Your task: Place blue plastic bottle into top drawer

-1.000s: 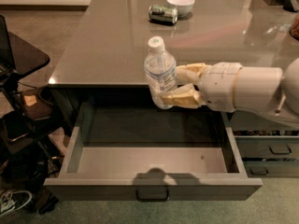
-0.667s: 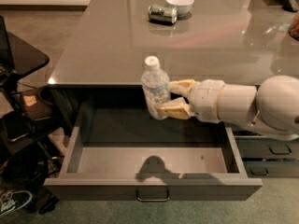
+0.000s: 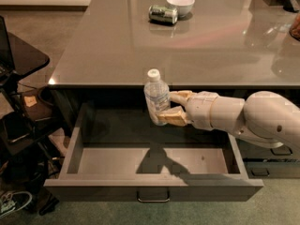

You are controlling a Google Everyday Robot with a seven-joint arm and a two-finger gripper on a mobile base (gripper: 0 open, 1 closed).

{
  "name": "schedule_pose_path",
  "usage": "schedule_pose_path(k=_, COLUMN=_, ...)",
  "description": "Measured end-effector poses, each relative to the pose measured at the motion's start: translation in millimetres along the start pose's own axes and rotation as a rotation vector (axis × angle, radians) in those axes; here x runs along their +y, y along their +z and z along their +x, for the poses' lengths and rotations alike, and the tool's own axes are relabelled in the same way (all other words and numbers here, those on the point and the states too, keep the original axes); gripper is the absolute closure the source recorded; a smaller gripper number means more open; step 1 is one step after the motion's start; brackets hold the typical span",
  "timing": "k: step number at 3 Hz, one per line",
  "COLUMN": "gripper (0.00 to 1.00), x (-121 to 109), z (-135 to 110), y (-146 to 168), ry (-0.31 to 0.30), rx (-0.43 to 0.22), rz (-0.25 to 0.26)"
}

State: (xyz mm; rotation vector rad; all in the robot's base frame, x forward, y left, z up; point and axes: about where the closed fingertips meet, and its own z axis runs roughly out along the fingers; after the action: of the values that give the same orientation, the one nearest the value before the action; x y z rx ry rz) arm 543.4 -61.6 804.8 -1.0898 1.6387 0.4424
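The robot's gripper will set the plastic bottle down on the bare bottom of the drawer, behind the metal handle (image 3: 168, 148).
The plastic bottle (image 3: 156, 96) is clear with a white cap and stands upright in my gripper (image 3: 171, 107). The gripper comes in from the right and is shut on the bottle's lower body, holding it in the air over the back middle of the open top drawer (image 3: 70, 158). The drawer is pulled far out, its inside bare, with a small metal handle (image 3: 153, 197) at the centre of its front. The bottle and arm cast a shadow on the drawer floor.
A grey countertop (image 3: 117, 46) lies above the drawer, with a green-patterned can (image 3: 163, 14) on its side and a white bowl (image 3: 180, 4) at the back. Narrower stacked drawers (image 3: 269, 165) are at the right. Dark furniture and clutter (image 3: 18, 125) stand at the left.
The gripper with the bottle has moved down and a little to the left, from countertop-edge height to lower over the open drawer. The shadow on the drawer floor has grown.
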Motion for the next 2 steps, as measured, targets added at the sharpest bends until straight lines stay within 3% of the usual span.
schedule_pose_path(k=1, gripper=1.00, x=10, z=26, y=4, ry=0.017, rx=0.003, rz=-0.008)
schedule_pose_path(k=2, gripper=1.00, x=41, z=99, y=4, ry=0.060, rx=0.067, rz=-0.034)
